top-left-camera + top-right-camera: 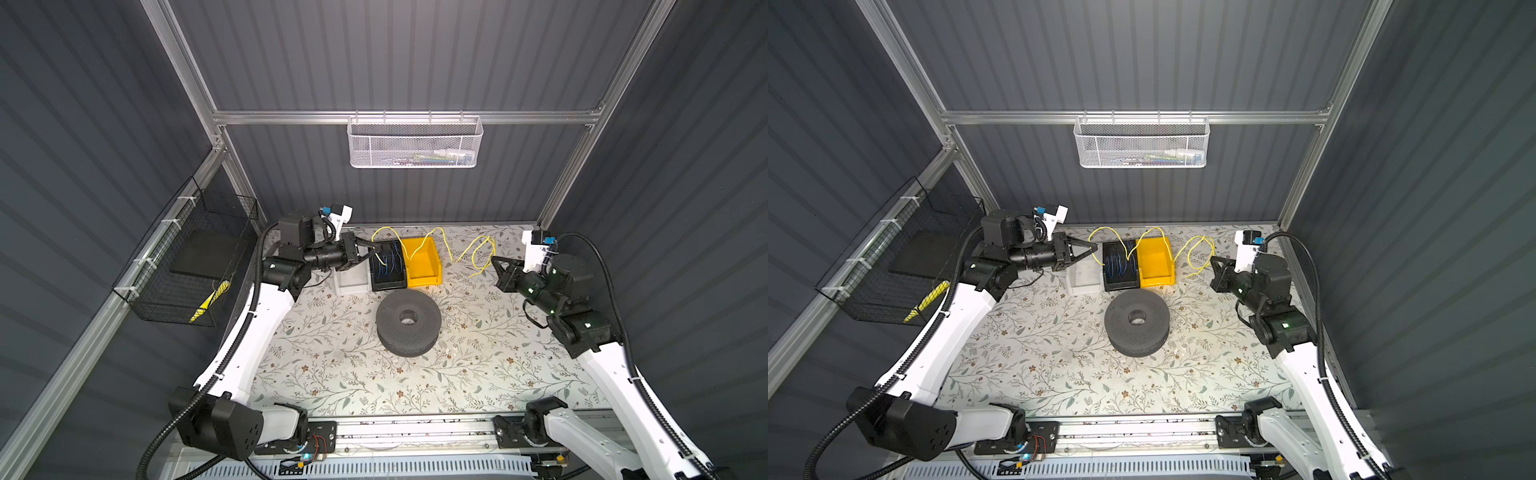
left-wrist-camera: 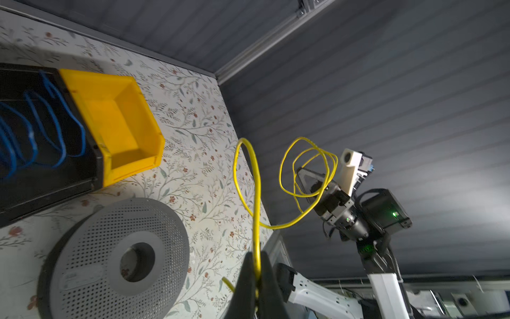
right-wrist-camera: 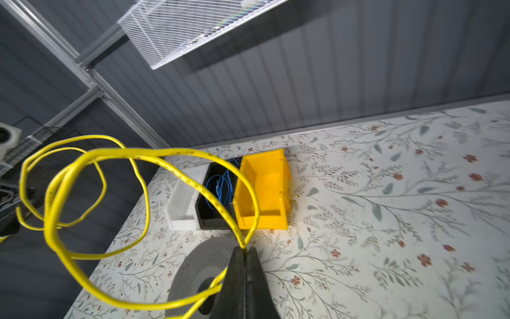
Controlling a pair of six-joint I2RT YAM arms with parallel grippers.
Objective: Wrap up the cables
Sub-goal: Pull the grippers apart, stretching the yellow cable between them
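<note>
The robot's right gripper will next pull away from the left one to stretch the cable, but the cable will slip out of it and drop on the table (image 1: 454, 283) (image 3: 306, 229) beside the front corner of the yellow bin.
The cable (image 1: 432, 231) is a thin bright yellow wire hanging in arcs above the bins at the back of the table. My left gripper (image 1: 377, 248) is shut on one end of it over the black bin; in the left wrist view the cable (image 2: 256, 193) passes between the closed left gripper (image 2: 256, 266). My right gripper (image 1: 494, 260) at the back right is shut on the cable too, with loose loops (image 1: 484, 249) hanging around it. In the right wrist view the loops (image 3: 154, 150) spread out from the pinched right gripper (image 3: 244, 250).
A grey perforated spool (image 1: 408, 322) lies flat mid-table. A white bin (image 1: 351, 283), a black bin (image 1: 388, 285) with blue wires and a yellow bin (image 1: 424, 279) stand in a row behind it. A white mesh basket (image 1: 413, 143) hangs on the back rail and a black wire basket (image 1: 187, 257) on the left wall.
</note>
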